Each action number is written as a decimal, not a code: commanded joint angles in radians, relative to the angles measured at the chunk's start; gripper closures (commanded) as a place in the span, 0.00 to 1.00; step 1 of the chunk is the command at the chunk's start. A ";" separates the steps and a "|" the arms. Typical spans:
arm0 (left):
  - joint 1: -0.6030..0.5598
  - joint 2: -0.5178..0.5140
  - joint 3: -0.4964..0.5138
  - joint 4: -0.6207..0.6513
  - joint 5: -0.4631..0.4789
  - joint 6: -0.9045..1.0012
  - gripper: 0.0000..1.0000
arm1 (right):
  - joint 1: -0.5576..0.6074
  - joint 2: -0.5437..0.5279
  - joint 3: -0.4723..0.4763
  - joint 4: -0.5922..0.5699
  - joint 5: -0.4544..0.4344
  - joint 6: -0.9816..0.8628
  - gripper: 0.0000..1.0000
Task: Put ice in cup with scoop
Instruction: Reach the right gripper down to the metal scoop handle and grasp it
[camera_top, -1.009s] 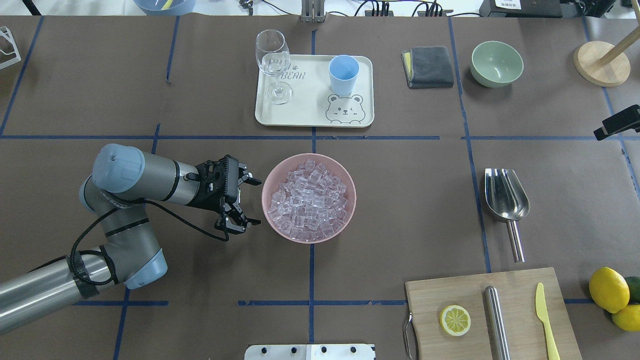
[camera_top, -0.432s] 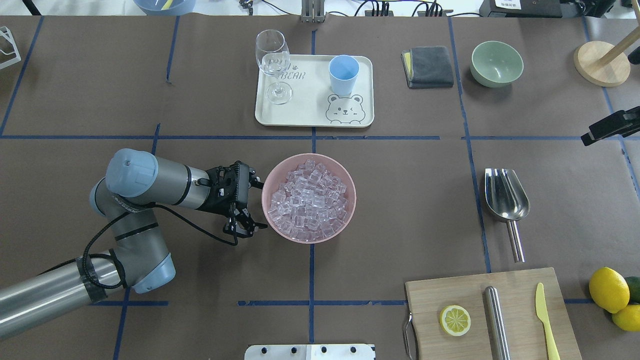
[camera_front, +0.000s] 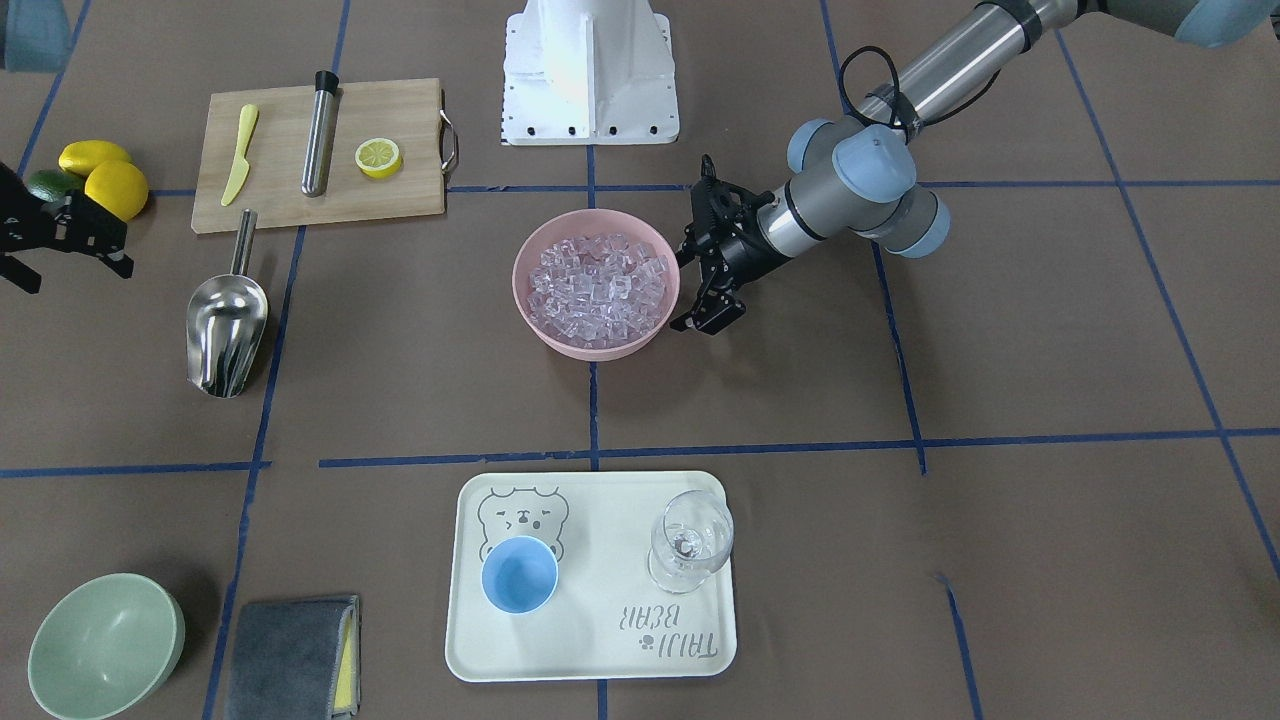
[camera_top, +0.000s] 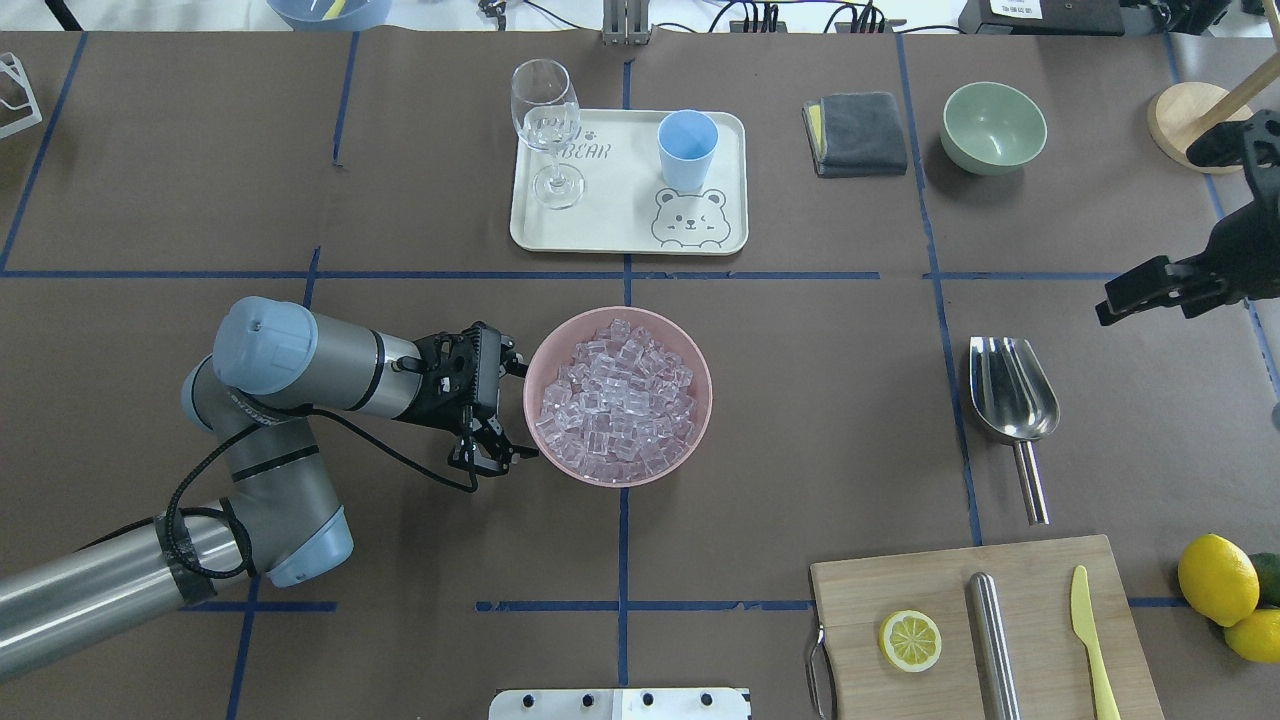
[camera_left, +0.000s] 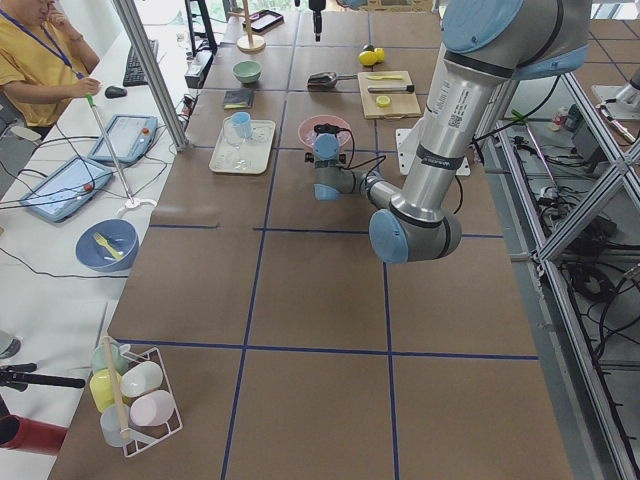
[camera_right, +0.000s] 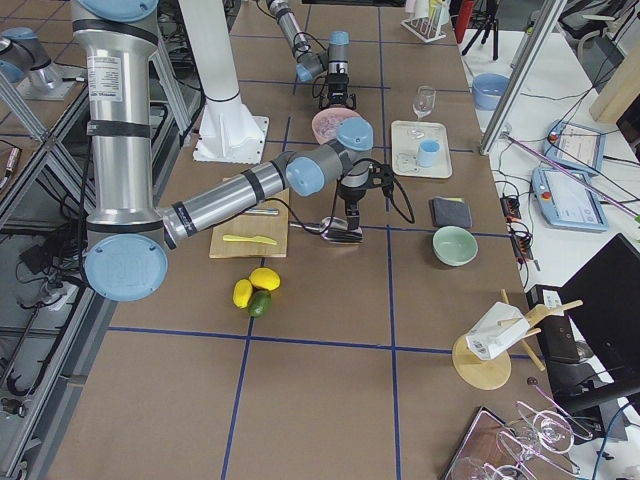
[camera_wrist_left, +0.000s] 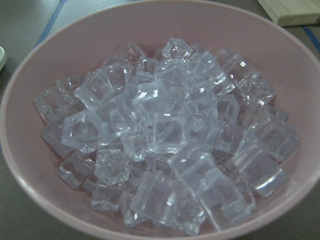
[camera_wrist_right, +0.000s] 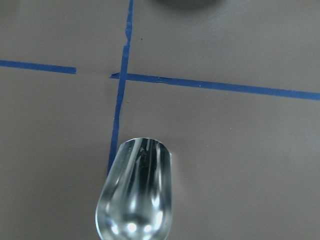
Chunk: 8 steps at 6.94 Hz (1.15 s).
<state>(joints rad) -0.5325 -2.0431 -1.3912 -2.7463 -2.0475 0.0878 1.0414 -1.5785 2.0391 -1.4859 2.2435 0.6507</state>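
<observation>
The steel scoop is next for my right gripper, which should go to it and close on its handle's outer half (camera_front: 246, 232), near the cutting board.
The ice (camera_top: 618, 400) fills a pink bowl (camera_top: 708, 395) at the table's middle and takes up the left wrist view (camera_wrist_left: 170, 135). My left gripper (camera_top: 525, 412) is open, its fingers spread along the bowl's left rim with nothing held; the front view shows it too (camera_front: 682, 290). The steel scoop (camera_top: 1012, 390) lies flat to the right, handle toward the robot. My right gripper (camera_front: 72, 272) hangs open in the air beyond the scoop, and its wrist view catches the scoop's trough (camera_wrist_right: 137, 195) below. The light-blue cup (camera_top: 688, 145) stands upright on the cream tray (camera_top: 630, 235).
A stemmed glass (camera_top: 545, 130) shares the tray. Grey cloth (camera_top: 856, 133), green bowl (camera_top: 993, 127) and a wooden stand (camera_top: 1203, 125) are at far right. A cutting board (camera_top: 1040, 580) holds a lemon half, steel cylinder and yellow knife; lemons (camera_top: 1218, 580) lie beside it.
My left gripper slid right until its fingers reached the pink bowl's rim, then stopped. My right gripper has come further in from the right edge, toward the scoop.
</observation>
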 joint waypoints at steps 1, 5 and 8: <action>-0.001 0.000 -0.002 -0.003 0.001 0.000 0.00 | -0.169 -0.017 0.065 -0.001 -0.096 0.220 0.00; -0.001 0.000 -0.002 -0.004 0.001 0.001 0.00 | -0.412 -0.199 0.035 0.335 -0.274 0.516 0.05; -0.001 0.000 -0.003 -0.004 0.001 0.001 0.00 | -0.517 -0.196 0.001 0.342 -0.392 0.626 0.15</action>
<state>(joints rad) -0.5339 -2.0433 -1.3931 -2.7504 -2.0463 0.0879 0.5503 -1.7743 2.0492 -1.1489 1.8695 1.2572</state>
